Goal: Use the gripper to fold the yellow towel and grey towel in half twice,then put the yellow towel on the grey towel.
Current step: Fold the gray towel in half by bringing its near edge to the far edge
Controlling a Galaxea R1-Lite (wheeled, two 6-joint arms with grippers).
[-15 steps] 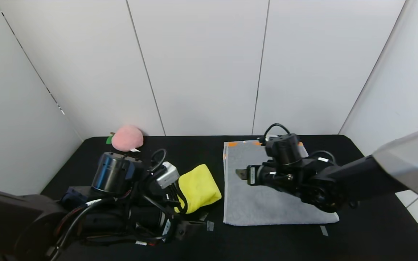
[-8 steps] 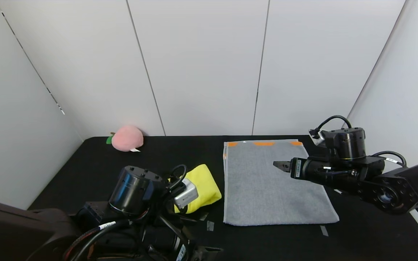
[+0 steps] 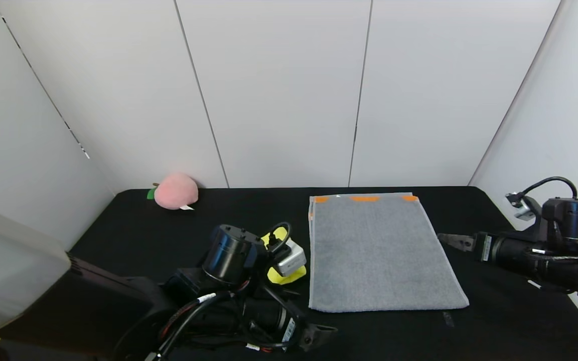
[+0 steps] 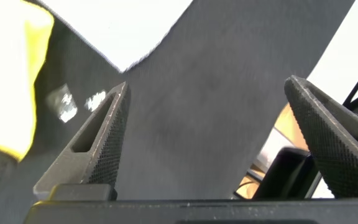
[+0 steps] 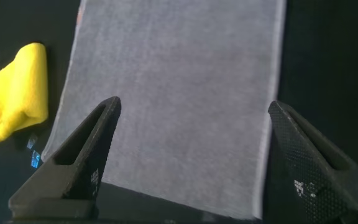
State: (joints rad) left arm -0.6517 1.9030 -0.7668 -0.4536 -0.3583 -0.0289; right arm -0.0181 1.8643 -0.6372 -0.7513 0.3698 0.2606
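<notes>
The grey towel has a near corner [image 3: 311, 309] [image 4: 123, 68] on the side facing the yellow towel. My left gripper goes there next and closes on it.
The grey towel [image 3: 379, 250] lies flat right of the table's middle, with orange marks along its far edge. The yellow towel [image 3: 280, 275] lies as a folded bundle just left of it, mostly hidden in the head view behind my left wrist. The right wrist view shows the whole yellow towel [image 5: 17, 93] beside the grey towel [image 5: 179, 93]. My left gripper [image 3: 321, 333] hangs open near the front edge, off the grey towel's near left corner, holding nothing. In its own view the left gripper [image 4: 206, 84] frames bare black table, the yellow towel [image 4: 11, 81] off to one side. My right gripper [image 3: 452, 240] is open and empty beyond the grey towel's right edge, pointing at it.
A pink peach plush [image 3: 175, 190] sits at the back left against the white wall. The black table [image 3: 133, 225] is hemmed by white panels on three sides. A small tape mark [image 3: 448, 318] lies near the front right.
My right arm has drawn back to the right, off the grey towel. My left arm has swung right along the front edge and now covers most of the yellow towel.
</notes>
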